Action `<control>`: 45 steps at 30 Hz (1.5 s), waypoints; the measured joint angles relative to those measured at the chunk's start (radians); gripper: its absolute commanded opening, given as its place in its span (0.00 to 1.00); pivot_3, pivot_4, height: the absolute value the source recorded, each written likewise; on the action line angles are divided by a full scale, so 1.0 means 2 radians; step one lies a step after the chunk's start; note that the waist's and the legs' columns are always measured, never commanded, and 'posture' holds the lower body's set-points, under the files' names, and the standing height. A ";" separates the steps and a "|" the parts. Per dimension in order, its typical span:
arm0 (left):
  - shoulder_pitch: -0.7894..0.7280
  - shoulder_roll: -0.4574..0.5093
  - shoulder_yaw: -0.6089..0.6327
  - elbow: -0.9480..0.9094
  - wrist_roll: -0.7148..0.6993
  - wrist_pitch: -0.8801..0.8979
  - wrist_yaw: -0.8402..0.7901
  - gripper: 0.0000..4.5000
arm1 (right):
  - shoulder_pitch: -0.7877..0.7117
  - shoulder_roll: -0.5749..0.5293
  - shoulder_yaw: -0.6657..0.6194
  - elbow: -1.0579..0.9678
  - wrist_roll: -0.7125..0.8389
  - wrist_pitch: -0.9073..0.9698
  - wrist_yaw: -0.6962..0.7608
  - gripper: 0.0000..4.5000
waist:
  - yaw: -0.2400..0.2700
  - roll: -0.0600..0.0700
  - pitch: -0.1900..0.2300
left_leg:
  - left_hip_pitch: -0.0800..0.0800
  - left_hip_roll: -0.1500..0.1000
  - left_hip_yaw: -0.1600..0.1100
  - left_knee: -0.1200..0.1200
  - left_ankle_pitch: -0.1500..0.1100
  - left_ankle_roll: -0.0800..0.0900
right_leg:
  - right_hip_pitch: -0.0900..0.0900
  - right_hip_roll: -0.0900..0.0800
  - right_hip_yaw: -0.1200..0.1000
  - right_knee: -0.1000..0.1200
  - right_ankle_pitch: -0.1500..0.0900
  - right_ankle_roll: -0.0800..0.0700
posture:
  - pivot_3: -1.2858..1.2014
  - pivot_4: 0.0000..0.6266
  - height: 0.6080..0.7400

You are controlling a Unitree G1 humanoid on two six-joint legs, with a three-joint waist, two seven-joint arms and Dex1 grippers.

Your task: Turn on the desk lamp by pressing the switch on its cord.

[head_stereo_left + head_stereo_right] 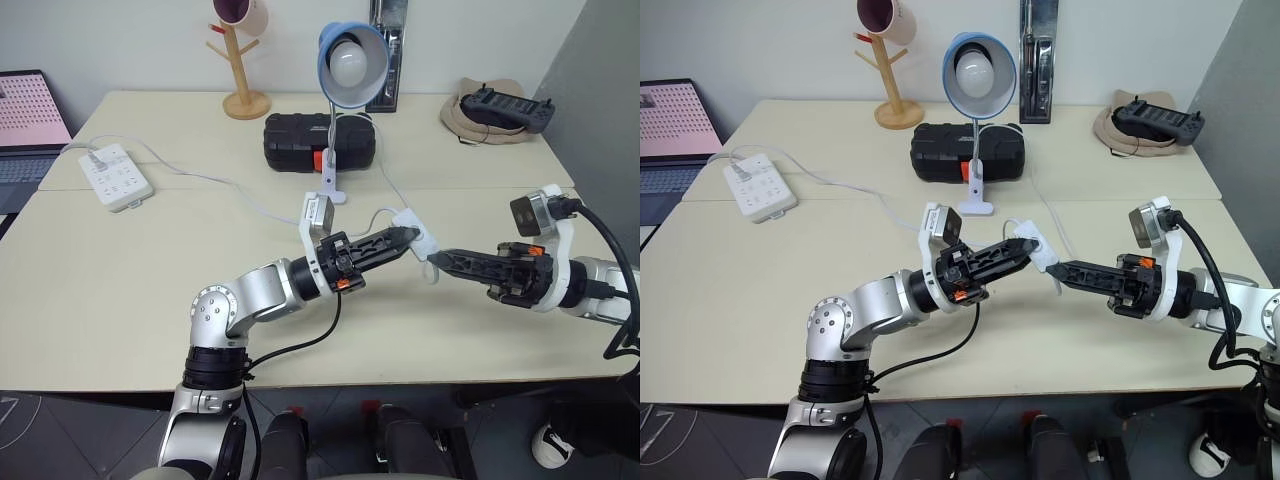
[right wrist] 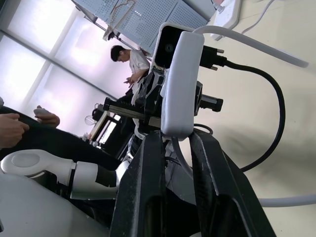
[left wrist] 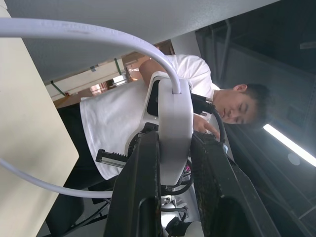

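Observation:
The switch, now held above the table's middle, will be let go by my right gripper on the bare table [image 1: 378, 260] just in front of the desk lamp's base.
The desk lamp [image 1: 350, 60] stands at the back of the table, its blue shade and white bulb facing me. Its thin white cord [image 1: 222, 183] runs from the power strip across the table up to the switch [image 1: 424, 238], a small white oblong held above the table's middle. My left gripper [image 1: 405, 237] reaches in from the left and is shut on the switch [image 3: 174, 133]. My right gripper [image 1: 433, 261] comes in from the right, level, with its fingers closed on the other end of the switch [image 2: 180, 84]. The two tips almost meet.
A white power strip [image 1: 117, 176] lies at the left, a black case [image 1: 300, 140] behind the lamp's base, and a wooden mug tree [image 1: 243, 60] at the back. A laptop [image 1: 25, 120] sits far left; a hat with a controller [image 1: 495, 108] back right. People show in the wrist views.

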 measured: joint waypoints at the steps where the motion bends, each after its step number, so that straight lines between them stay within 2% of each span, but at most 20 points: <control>1: 0.000 0.001 0.000 0.000 0.000 0.000 0.000 0.12 | 0.000 -0.001 0.000 -0.001 0.000 -0.001 0.000 0.08 | 0.000 0.000 0.000 | 0.000 0.000 0.000 0.000 0.000 0.000 | 0.000 0.000 0.000 0.000 0.000 0.000 | 0.52 0.24 1.00; 2: 0.000 0.002 -0.001 -0.001 0.002 0.000 -0.002 0.12 | 0.001 -0.001 0.001 -0.002 0.000 -0.001 0.000 0.08 | 0.000 0.000 0.000 | 0.000 0.000 0.000 0.000 0.000 0.000 | 0.000 0.000 0.000 0.000 0.000 0.000 | 0.52 0.24 1.00; 3: 0.000 0.005 -0.002 -0.003 0.004 0.000 -0.004 0.28 | 0.001 -0.002 0.002 -0.002 0.000 -0.001 0.001 0.08 | 0.000 0.000 0.000 | 0.000 0.000 0.000 0.000 0.000 0.000 | 0.000 0.000 0.000 0.000 0.000 0.000 | 0.52 0.24 1.00; 8: 0.001 0.017 0.003 -0.004 0.004 -0.017 -0.020 0.49 | 0.003 -0.008 0.011 -0.006 -0.004 0.003 0.000 0.08 | 0.000 0.000 0.000 | 0.000 0.000 0.000 0.000 0.000 0.000 | 0.000 0.000 0.000 0.000 0.000 0.000 | 0.52 0.24 1.00; 9: 0.001 0.018 0.003 -0.004 0.005 -0.020 -0.022 0.51 | 0.003 -0.008 0.011 -0.006 -0.007 0.003 0.000 0.08 | 0.000 0.000 0.000 | 0.000 0.000 0.000 0.000 0.000 0.000 | 0.000 0.000 0.000 0.000 0.000 0.000 | 0.52 0.24 1.00; 23: 0.001 0.040 -0.005 -0.004 0.028 -0.018 -0.052 0.51 | 0.008 -0.013 0.012 -0.010 -0.015 0.002 0.000 0.08 | 0.001 0.000 0.000 | 0.000 0.000 0.000 0.000 0.000 0.000 | 0.000 0.000 0.000 0.000 0.000 0.000 | 0.52 0.24 1.00; 26: 0.002 0.067 -0.008 -0.012 0.049 -0.006 -0.077 0.51 | 0.003 -0.014 0.013 -0.011 -0.030 0.002 0.004 0.08 | 0.000 0.000 0.000 | 0.000 0.000 0.000 0.000 0.000 0.000 | 0.000 0.000 0.000 0.000 0.000 0.000 | 0.52 0.24 1.00; 29: 0.013 0.115 -0.007 -0.031 0.082 0.014 -0.122 0.51 | -0.029 -0.018 0.016 -0.001 -0.059 0.001 0.020 0.08 | -0.003 0.000 0.000 | 0.000 0.000 0.000 0.000 0.000 0.000 | 0.000 0.000 0.000 0.000 0.000 0.000 | 0.52 0.24 1.00; 33: 0.031 0.210 -0.003 -0.050 0.183 0.018 -0.222 0.51 | -0.101 -0.024 0.047 0.016 -0.160 -0.015 0.070 0.08 | -0.003 0.000 0.000 | 0.001 0.001 0.000 -0.001 0.000 0.000 | -0.001 0.001 0.000 0.000 -0.001 -0.003 | 0.52 0.24 1.00; 35: 0.025 0.249 -0.004 -0.054 0.258 -0.009 -0.280 0.51 | -0.137 -0.025 0.095 0.021 -0.253 -0.052 0.110 0.08 | -0.002 0.000 0.000 | 0.000 0.001 0.000 -0.001 0.000 0.000 | -0.001 0.001 0.000 0.000 -0.001 -0.003 | 0.52 0.24 1.00; 36: 0.019 0.257 -0.004 -0.054 0.279 -0.018 -0.296 0.55 | -0.143 -0.025 0.112 0.024 -0.282 -0.066 0.121 0.08 | -0.001 0.000 0.000 | 0.000 0.001 0.000 -0.001 0.000 0.000 | -0.001 0.001 0.000 0.000 -0.001 -0.003 | 0.52 0.24 1.00; 40: -0.006 0.306 -0.016 -0.057 0.389 -0.086 -0.403 0.72 | -0.202 0.007 0.232 0.092 -0.477 -0.169 0.165 0.08 | -0.001 0.000 0.000 | -0.003 0.001 0.002 -0.001 0.000 0.000 | -0.004 0.000 0.001 -0.001 0.000 -0.001 | 0.52 0.24 1.00; 45: -0.017 0.345 -0.014 -0.050 0.454 -0.121 -0.476 0.93 | -0.258 0.049 0.333 0.180 -0.654 -0.291 0.220 0.08 | -0.001 0.001 0.000 | -0.007 0.001 0.001 -0.001 0.000 -0.001 | -0.009 0.000 0.000 0.000 0.002 -0.003 | 0.52 0.24 1.00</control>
